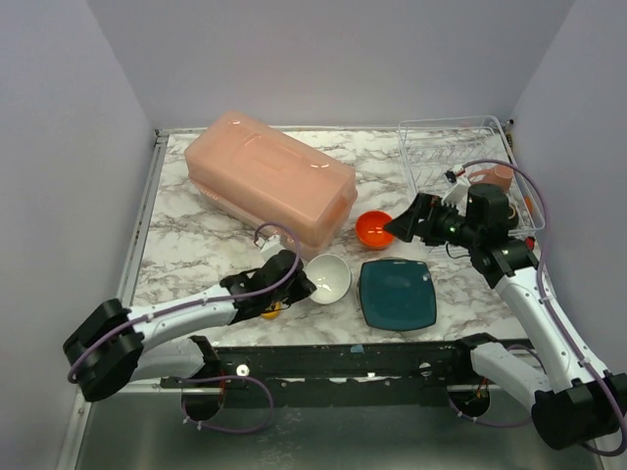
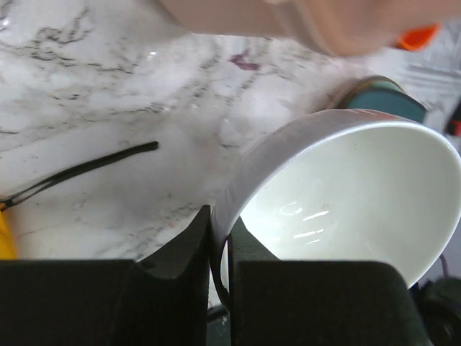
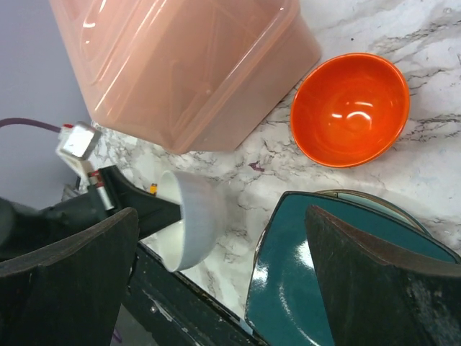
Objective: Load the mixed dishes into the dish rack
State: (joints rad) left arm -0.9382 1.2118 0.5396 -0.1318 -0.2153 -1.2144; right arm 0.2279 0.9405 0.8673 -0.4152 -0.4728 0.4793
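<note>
The white bowl will pass from my left gripper to my right gripper, in the air (image 1: 324, 254) beside the pink tub's near corner.
My left gripper (image 1: 300, 285) (image 2: 220, 225) is shut on the near rim of the white bowl (image 1: 329, 277) (image 2: 353, 194) (image 3: 193, 216), one finger inside and one outside. To its right lies the teal square plate (image 1: 397, 294) (image 3: 302, 285), with the rim of a round pale plate (image 3: 378, 207) showing under it. The orange bowl (image 1: 373, 228) (image 3: 351, 108) sits behind them. My right gripper (image 1: 405, 224) (image 3: 222, 213) hangs open above the table between the orange bowl and the teal plate, holding nothing. The wire dish rack (image 1: 436, 147) stands at the back right with a pinkish mug (image 1: 501, 177) in it.
A big pink plastic tub (image 1: 269, 176) (image 3: 187, 65) lies upside down at the back left, close behind the white bowl. A yellow object (image 1: 271, 312) sits under my left wrist near the table's front edge. A black cable (image 2: 86, 169) lies on the marble.
</note>
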